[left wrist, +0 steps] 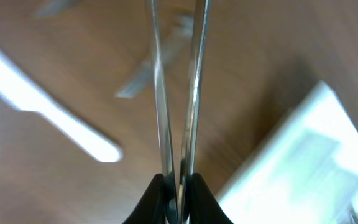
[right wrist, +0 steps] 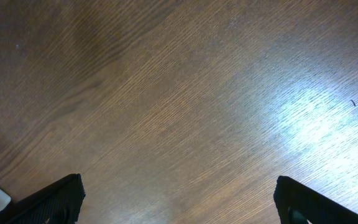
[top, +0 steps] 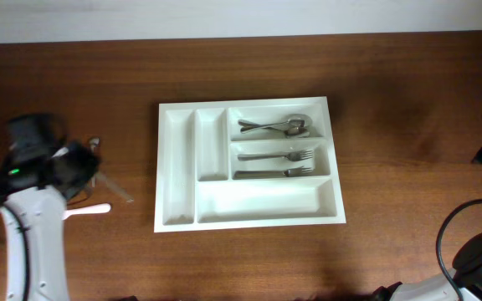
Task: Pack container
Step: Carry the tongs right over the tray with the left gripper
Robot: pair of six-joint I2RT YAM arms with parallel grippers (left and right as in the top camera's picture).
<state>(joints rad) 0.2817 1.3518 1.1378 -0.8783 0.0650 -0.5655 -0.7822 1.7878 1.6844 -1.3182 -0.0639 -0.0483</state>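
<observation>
The robot's left gripper should release the thin metal tongs, now held over the wood beside the container, in the white container's empty long compartment (top: 266,199) below the forks.
The white container (top: 178,167) lies in the middle of the table; it also shows blurred at the right of the left wrist view (left wrist: 303,168). Its upper right compartment holds spoons (top: 279,126), and two forks (top: 279,156) lie in the compartment below. My left gripper (left wrist: 178,180) is shut on thin metal tongs seen edge-on. It hovers left of the container, over the wood (top: 78,163). My right gripper (right wrist: 179,199) is wide open above bare wood, with nothing between its fingers.
A white plastic utensil (top: 90,210) lies on the table near the left arm, also seen in the left wrist view (left wrist: 48,112). Beside it lies a metal piece (top: 117,192). The right arm's cable (top: 458,226) curls at the lower right.
</observation>
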